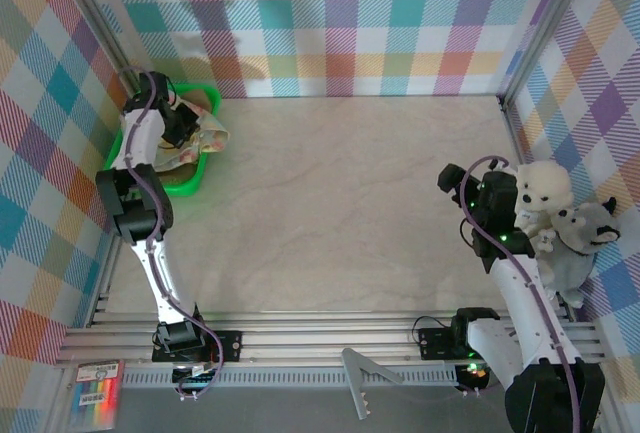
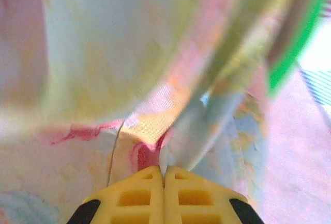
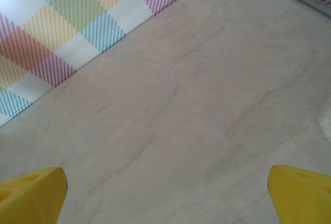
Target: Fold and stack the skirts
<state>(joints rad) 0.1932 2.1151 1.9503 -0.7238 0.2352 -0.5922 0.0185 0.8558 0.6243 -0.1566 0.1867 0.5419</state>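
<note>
My left gripper is going to let go of the floral skirt, now hanging over the green basket, on the bare middle of the beige table (image 1: 328,202), where it is clear of the green basket.
A floral skirt (image 1: 207,139) in pale yellow, green and pink hangs from my left gripper over the green basket (image 1: 186,186) at the far left of the table. My left gripper (image 1: 190,129) is raised above that basket. In the left wrist view its yellow fingers (image 2: 139,193) are pressed together, and my left gripper (image 2: 164,170) is shut on a fold of the floral skirt (image 2: 129,53). My right gripper (image 1: 458,203) hovers over the right side of the table. Its fingertips (image 3: 36,193) stand wide apart, so my right gripper (image 3: 168,198) is open with bare tabletop between them.
A white plush toy (image 1: 545,196) and a grey one (image 1: 582,241) sit against the right wall beside my right arm. The green basket's rim (image 2: 289,61) shows past the cloth. Checked walls close in the beige table (image 1: 350,213) on three sides.
</note>
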